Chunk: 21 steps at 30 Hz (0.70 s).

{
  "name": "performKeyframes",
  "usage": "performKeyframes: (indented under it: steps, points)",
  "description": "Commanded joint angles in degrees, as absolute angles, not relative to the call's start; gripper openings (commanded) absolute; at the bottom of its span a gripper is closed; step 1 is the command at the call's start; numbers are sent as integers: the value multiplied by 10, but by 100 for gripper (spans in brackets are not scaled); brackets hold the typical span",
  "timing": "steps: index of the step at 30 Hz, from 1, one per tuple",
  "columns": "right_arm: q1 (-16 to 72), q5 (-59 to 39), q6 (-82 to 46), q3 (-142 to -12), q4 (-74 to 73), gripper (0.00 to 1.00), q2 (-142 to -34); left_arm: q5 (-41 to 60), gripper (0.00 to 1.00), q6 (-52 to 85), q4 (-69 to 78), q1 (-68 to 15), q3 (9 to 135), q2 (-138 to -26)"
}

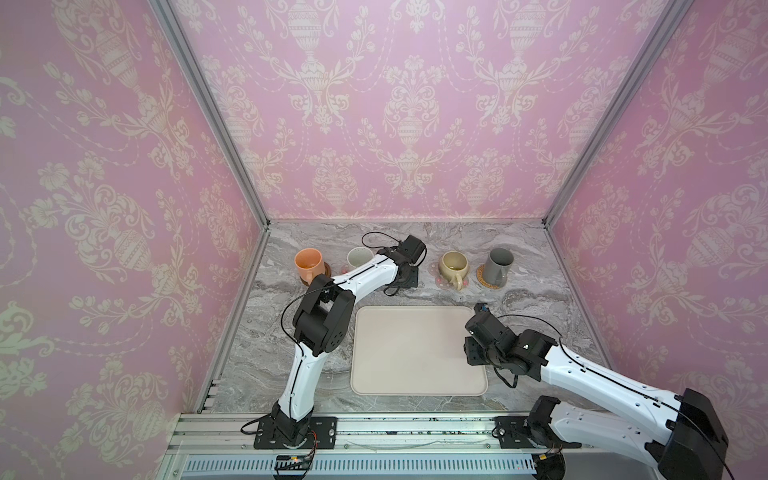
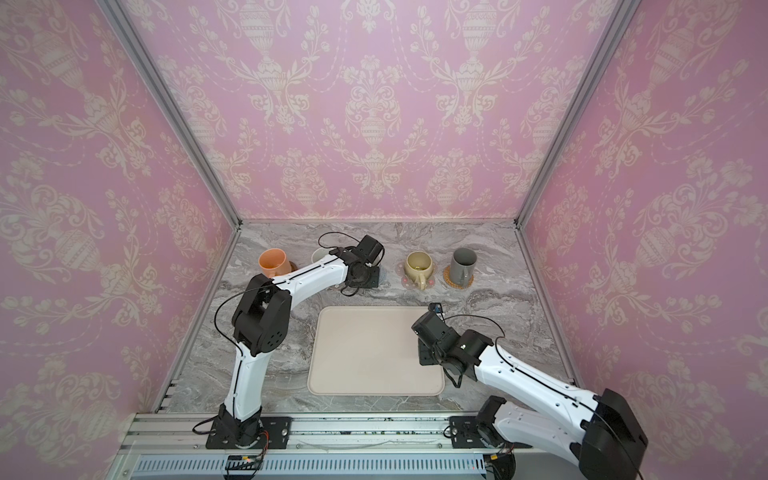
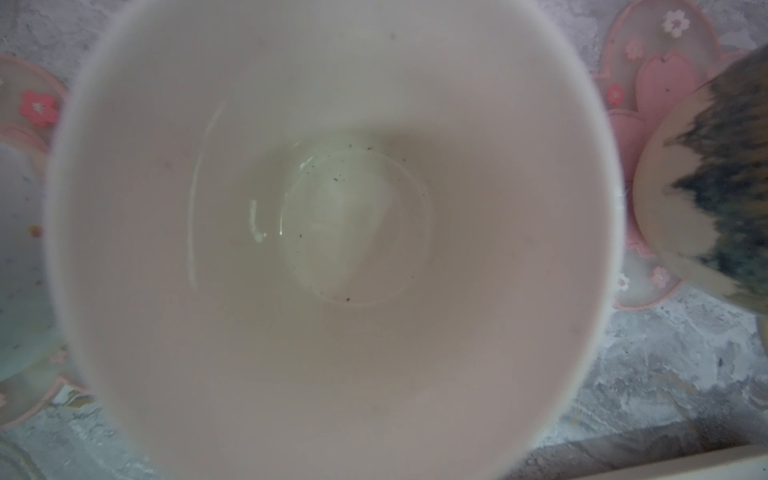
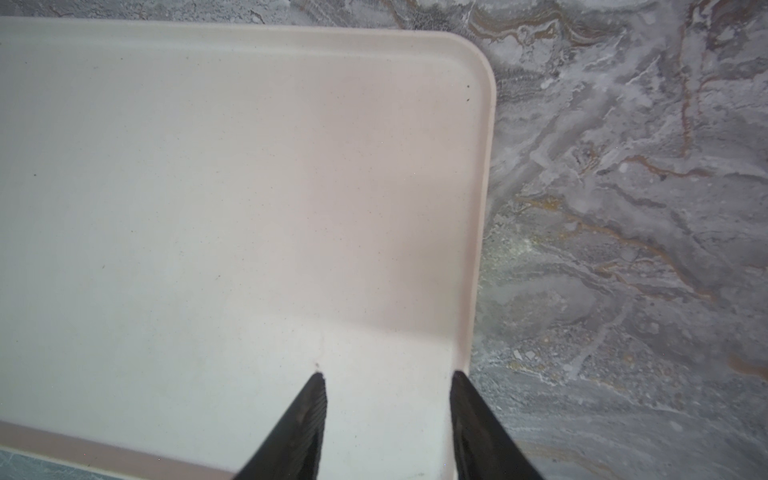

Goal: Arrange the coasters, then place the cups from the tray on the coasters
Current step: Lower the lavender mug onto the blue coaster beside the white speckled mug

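Note:
Next, my left gripper sets the white-inside cup down in the gap (image 1: 410,281) between the white cup and the beige-yellow cup.
A row of cups stands at the back of the marble top: an orange cup (image 1: 308,264) on a dark brown coaster (image 1: 327,270), a white cup (image 1: 359,257) half hidden by my left arm, a beige-yellow cup (image 1: 454,264) on a pink flower coaster (image 1: 440,281), and a dark grey cup (image 1: 498,266) on a rattan coaster (image 1: 484,279). My left gripper (image 1: 405,276) hangs between the white and beige cups. In its wrist view a cup with a white inside (image 3: 332,208) fills the picture and hides the fingers. My right gripper (image 4: 388,382) is open over the bare tray (image 4: 208,208), near one corner.
Pink flower coasters (image 3: 665,83) lie on either side of the white-inside cup, the beige cup (image 3: 706,187) close beside it. Papered walls (image 1: 124,208) close off three sides. A metal rail (image 1: 415,428) with both arm bases runs along the front edge.

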<state>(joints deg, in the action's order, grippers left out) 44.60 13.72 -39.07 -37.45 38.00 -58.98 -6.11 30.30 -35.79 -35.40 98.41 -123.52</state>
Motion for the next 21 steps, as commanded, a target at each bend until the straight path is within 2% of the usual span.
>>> performKeyframes:
  steps: [1, 21]
  points:
    - [442, 134, -398, -374, 378, 50, -578, -43, 0, 320, -358, -359, 967, -1222]
    - [442, 130, -412, -362, 381, 50, -554, -52, 7, 339, -379, -377, 971, -1211]
